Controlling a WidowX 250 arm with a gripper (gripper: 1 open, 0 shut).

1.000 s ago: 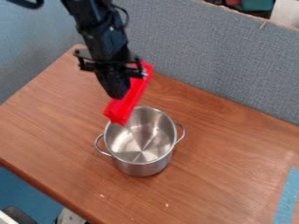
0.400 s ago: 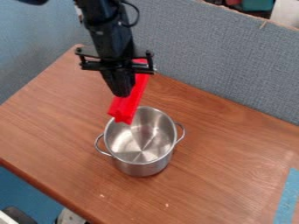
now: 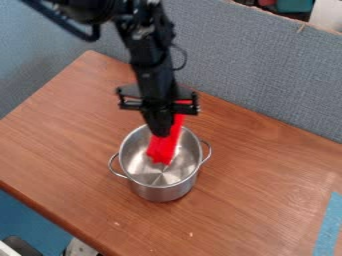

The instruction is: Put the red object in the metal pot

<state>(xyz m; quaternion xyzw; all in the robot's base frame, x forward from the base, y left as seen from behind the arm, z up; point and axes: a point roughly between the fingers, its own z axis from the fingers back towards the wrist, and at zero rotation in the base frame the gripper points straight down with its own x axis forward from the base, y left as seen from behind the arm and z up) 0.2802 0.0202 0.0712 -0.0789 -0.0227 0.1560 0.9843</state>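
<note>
My gripper will set the red object free on the metal pot's bottom, midway [image 3: 163,161] between the pot's two small side handles.
The red object [image 3: 166,142] is a bright red bar held at a slant in my gripper [image 3: 164,117], which is shut on it. Its near end is held above the metal pot [image 3: 138,182], a shiny round steel pot with small side handles near the middle of the wooden table. My black arm comes down from the upper left and stands right over the pot's opening. Whether the bar's tip touches the pot floor I cannot tell.
The brown wooden table [image 3: 54,110] runs out to its front edge at the lower left and right. A grey-blue partition wall [image 3: 254,60] stands behind the table.
My gripper has carried the red object to the right and downward, from above the pot's left rim to over its centre. The bar stayed tilted and now dips into the pot.
</note>
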